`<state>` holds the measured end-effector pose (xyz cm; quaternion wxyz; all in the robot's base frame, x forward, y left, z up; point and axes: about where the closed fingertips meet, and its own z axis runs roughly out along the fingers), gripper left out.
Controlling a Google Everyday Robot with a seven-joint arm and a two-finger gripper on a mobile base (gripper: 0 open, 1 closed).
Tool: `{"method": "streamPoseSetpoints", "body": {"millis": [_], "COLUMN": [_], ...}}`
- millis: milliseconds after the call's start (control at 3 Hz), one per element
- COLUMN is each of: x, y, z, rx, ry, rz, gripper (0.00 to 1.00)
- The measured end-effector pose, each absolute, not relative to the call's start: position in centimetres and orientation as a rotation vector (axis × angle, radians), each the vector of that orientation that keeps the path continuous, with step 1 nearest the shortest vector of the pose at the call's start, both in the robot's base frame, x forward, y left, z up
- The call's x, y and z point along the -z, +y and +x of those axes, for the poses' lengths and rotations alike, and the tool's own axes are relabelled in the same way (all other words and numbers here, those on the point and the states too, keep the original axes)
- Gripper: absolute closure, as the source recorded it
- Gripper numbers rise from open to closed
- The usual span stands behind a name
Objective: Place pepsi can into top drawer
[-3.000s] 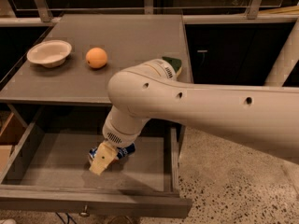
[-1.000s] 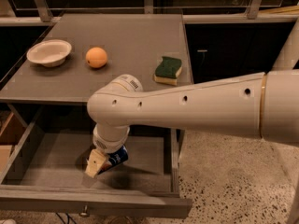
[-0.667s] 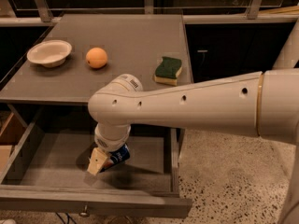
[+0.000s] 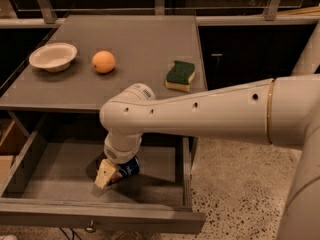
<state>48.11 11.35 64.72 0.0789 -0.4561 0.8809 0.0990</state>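
Note:
My gripper will let go of the blue pepsi can near the middle of the drawer's bottom point(image 4: 124, 177), behind the front panel.
The top drawer point(image 4: 60, 181) is pulled open below the grey cabinet top; its front panel point(image 4: 100, 220) with a small metal knob point(image 4: 90, 228) is at the bottom of the view. My gripper point(image 4: 111, 173) reaches down into the drawer, over its floor right of the middle. It is shut on the blue pepsi can point(image 4: 127, 168), which lies tilted between the pale fingers point(image 4: 105, 174), close to the drawer floor. My white arm crosses the view from the right and hides part of the drawer's back.
On the cabinet top are a white bowl point(image 4: 52, 56) at the left, an orange fruit point(image 4: 103, 62) beside it, and a green-and-yellow sponge point(image 4: 180, 75) near the right edge. Speckled floor lies to the right. A cardboard box point(image 4: 7, 146) is at the left.
The gripper with the can has stayed in the drawer, moving lower. The arm has swung so that the sponge shows.

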Motion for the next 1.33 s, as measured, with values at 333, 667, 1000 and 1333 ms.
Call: {"method": "streamPoseSetpoints", "body": {"millis": [333,667,1000,1333], "x": [-63.6,-62.7,-62.0,-62.0], "y": [11.7,11.8,12.0,12.0], "z": [47.4,46.8,46.4,46.4], "rx": [-0.338,-0.365,-0.4,-0.4], "ry": [2.662,2.679,2.685,2.685], "rz": [-1.351,-1.337,-1.32,-1.32], "gripper": [1.0,1.0,1.0,0.74]}}
